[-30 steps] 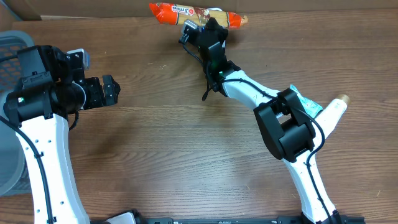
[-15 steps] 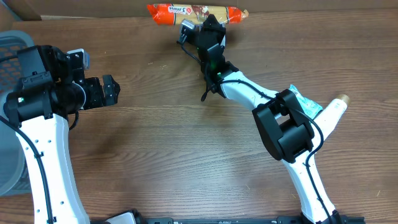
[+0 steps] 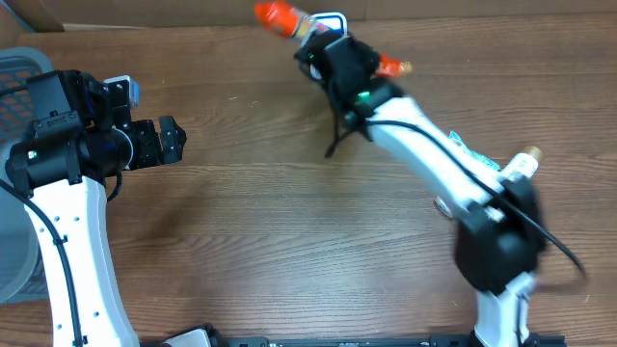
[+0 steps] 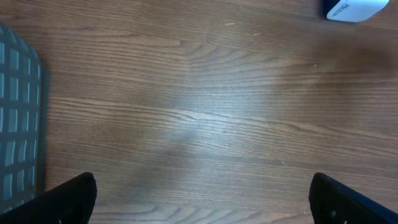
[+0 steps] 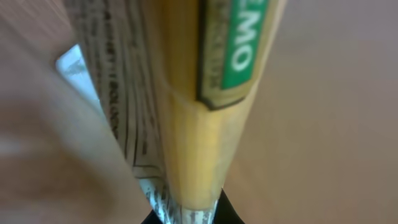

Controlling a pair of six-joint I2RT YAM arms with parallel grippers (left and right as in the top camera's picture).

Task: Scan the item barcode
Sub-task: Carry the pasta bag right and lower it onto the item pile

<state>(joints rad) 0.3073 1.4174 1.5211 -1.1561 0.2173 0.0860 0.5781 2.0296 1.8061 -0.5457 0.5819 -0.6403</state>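
Observation:
Next, my right gripper will let go of the pasta bag between the teal packet and the white tube (image 3: 493, 166). The pasta bag is tilted at the table's far edge.
The item is a long pasta bag with a printed label. It is tilted at the table's far edge, with my right gripper (image 3: 333, 48) shut on its middle. In the right wrist view the pasta bag fills the frame, showing a yellow face, a green label and fine print, and it is pinched in the right gripper (image 5: 186, 214). No barcode is clearly readable. A white and blue scanner (image 3: 122, 90) lies near the middle of the table's back edge, and its corner (image 4: 354, 9) shows in the left wrist view. My left gripper (image 3: 164, 142) hangs open and empty over bare wood (image 4: 202, 205).
A grey mesh basket (image 3: 24, 67) stands at the left edge and shows as a grid (image 4: 18, 124) in the left wrist view. A teal packet (image 3: 472, 154) and a white tube with a tan tip (image 3: 521, 164) lie at the right. Cardboard runs along the back.
My right arm has swung and turned, and the pasta bag has come round from lying level along the back edge to a steep tilt. The left arm has not moved.

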